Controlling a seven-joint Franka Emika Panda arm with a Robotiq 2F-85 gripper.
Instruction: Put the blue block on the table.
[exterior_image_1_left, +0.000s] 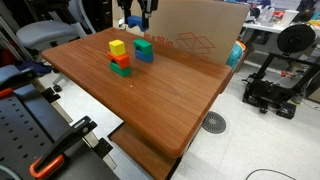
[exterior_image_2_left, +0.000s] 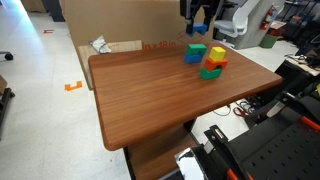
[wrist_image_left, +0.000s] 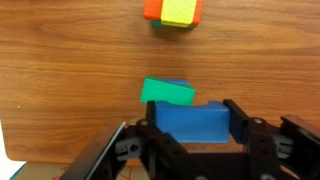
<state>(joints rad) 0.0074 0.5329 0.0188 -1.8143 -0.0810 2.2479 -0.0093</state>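
Note:
The open table (exterior_image_1_left: 162, 78) (wrist_image_left: 72, 50) is near the green-on-blue pair, toward the floor drain. Next, my gripper lets go of the blue block, now held above the reddish-brown table, there.
In the wrist view my gripper (wrist_image_left: 192, 128) is shut on the blue block (wrist_image_left: 190, 120) and holds it above the reddish-brown table (wrist_image_left: 70, 70). In both exterior views the gripper (exterior_image_1_left: 135, 18) (exterior_image_2_left: 200, 14) hangs above the far edge of the table (exterior_image_1_left: 150, 100) (exterior_image_2_left: 160, 95), in front of the cardboard box. Just beyond the held block, a green block (wrist_image_left: 167, 92) lies on top of another blue block (wrist_image_left: 183, 87). That pair also shows in both exterior views (exterior_image_1_left: 143, 49) (exterior_image_2_left: 195, 52).
A stack with a yellow block on top, red in the middle and green at the bottom (exterior_image_1_left: 119, 58) (exterior_image_2_left: 213, 63) stands next to the green-on-blue pair. A tan cardboard box (exterior_image_1_left: 195, 30) (exterior_image_2_left: 120, 25) stands behind the table. A 3D printer (exterior_image_1_left: 280, 70) sits on the floor.

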